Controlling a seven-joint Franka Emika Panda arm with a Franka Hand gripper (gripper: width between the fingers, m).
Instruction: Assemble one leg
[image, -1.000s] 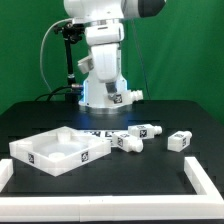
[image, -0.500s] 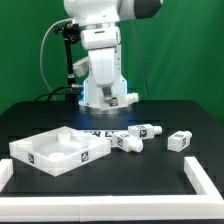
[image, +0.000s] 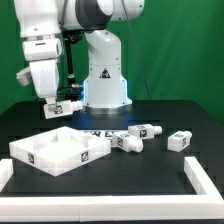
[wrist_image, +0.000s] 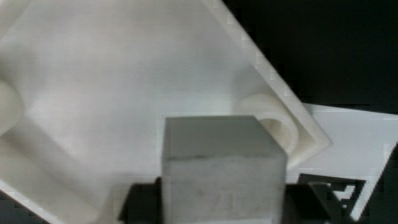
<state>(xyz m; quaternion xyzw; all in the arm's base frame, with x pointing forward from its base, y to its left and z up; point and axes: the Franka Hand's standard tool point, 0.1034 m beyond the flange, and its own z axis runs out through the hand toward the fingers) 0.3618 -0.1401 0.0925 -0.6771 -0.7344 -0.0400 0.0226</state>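
Observation:
The robot's gripper needs to release the leg on the black table (image: 31, 131) by the panel's far edge, away from the other legs.
The legs are small white tagged blocks, three of them lying on the black table at the exterior view's right of the large white rimmed panel (image: 60, 150). One leg (image: 127, 142) is next to the panel, another (image: 147, 131) lies just behind it, and a third (image: 181, 140) is farther right. My gripper (image: 57, 108) hangs over the panel's far left corner, holding a leg. In the wrist view the held leg shows as a grey block between the dark fingers, above the panel's inside (wrist_image: 125, 90). No other leg shows in the wrist view.
The robot base (image: 105, 85) stands at the back centre. A white raised rim (image: 205, 180) runs along the table's front edge and right side. A flat white sheet with a tag (wrist_image: 352, 190) lies beyond the panel's rim in the wrist view.
The arm has swung from the back centre to the exterior view's left. The gripper now hangs low over the panel's far left corner. The legs on the table and the panel have not moved.

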